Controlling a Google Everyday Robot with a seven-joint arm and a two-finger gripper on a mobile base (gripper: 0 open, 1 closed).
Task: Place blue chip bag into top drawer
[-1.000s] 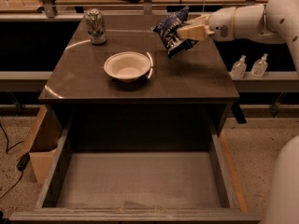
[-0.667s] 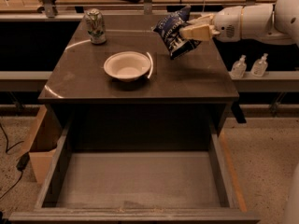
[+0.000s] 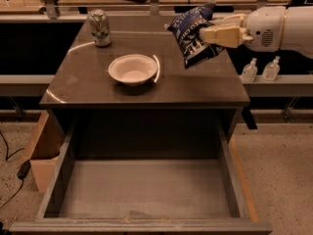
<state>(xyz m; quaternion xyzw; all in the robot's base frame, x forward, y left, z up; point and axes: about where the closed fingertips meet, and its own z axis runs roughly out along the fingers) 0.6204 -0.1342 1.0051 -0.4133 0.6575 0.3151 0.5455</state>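
Next, I let go of the blue chip bag, which hangs behind and above the drawer now, near the middle of the top drawer's bare bottom (image 3: 171, 173), a little toward the side where the bottles are.
The blue chip bag (image 3: 192, 33), crumpled dark-blue foil with white lettering, hangs in the air above the right rear part of the cabinet top. My gripper (image 3: 211, 35) comes in from the right on a white arm and is shut on the bag's right side. The top drawer (image 3: 146, 187) is pulled fully open at the front of the cabinet, its flat grey-brown bottom bare. The bag is well behind and above the drawer.
A white bowl (image 3: 133, 68) sits mid-cabinet top. A silver-green drink can (image 3: 99, 27) stands at the back left. A light wooden box (image 3: 43, 151) is left of the drawer. Two small clear bottles (image 3: 260, 69) stand on a shelf at the right.
The gripper has lifted the blue chip bag slightly higher and the arm has drawn a little to the right. Bowl, can and drawer have not moved.
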